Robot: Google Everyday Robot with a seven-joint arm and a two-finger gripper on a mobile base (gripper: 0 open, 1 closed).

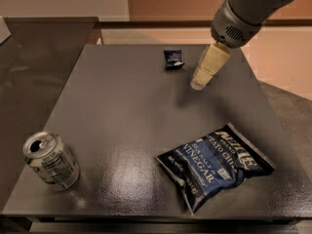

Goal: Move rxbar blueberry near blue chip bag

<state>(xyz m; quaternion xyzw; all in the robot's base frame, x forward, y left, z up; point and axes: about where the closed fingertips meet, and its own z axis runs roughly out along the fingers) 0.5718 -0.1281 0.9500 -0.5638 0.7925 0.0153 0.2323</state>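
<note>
The robot's gripper will next move to the middle of the rxbar blueberry (pixel 173 59), the small dark wrapper at the table's far edge, and close there.
The rxbar blueberry (pixel 173 59), a small dark navy wrapper with faint white print, lies at the far middle of the dark table (pixel 122 116). The blue chip bag (pixel 214 165), large and crinkled with white lettering, lies at the near right. My gripper (pixel 199 84) hangs from the grey arm at the upper right, its cream fingers (pixel 209 65) pointing down and left. It is above the table, just right of and nearer than the rxbar, apart from it. It holds nothing that I can see.
An opened silver and green drink can (pixel 51 161) stands near the table's front left corner. A second dark surface (pixel 34 48) adjoins at the left. The table's right edge meets a tan floor.
</note>
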